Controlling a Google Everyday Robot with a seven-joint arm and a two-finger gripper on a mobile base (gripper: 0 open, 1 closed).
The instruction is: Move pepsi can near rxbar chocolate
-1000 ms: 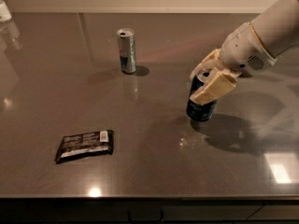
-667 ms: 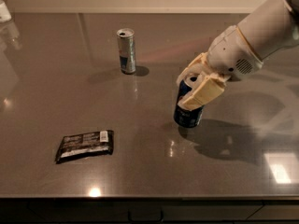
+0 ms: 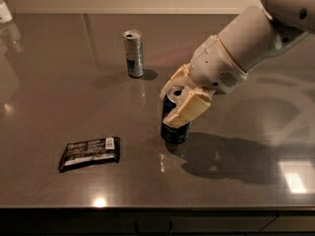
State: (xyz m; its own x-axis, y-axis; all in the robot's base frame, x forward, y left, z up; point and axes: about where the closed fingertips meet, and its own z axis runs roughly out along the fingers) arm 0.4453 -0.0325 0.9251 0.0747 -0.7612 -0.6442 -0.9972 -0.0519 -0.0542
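My gripper is going to release the pepsi can on the table (image 3: 135, 155), next to the white-marked end of the rxbar chocolate.
The pepsi can (image 3: 173, 131), short and dark blue with a silver top, is held upright just above the middle of the grey table (image 3: 59, 82). My gripper (image 3: 181, 98) comes in from the upper right and is shut on the can, one cream finger (image 3: 189, 107) across its front and one behind. The rxbar chocolate (image 3: 89, 152), a flat black wrapper with white text, lies to the left of the can, roughly a can's length and a half away, near the table's front.
A taller slim silver-blue can (image 3: 134, 53) stands behind and to the left of the pepsi can. A white object (image 3: 4, 11) sits at the far left back corner. The table's front edge (image 3: 157, 208) runs along the bottom.
My gripper has carried the pepsi can leftward and toward the front of the table, closer to the rxbar chocolate. The slim can and the wrapper have not moved.
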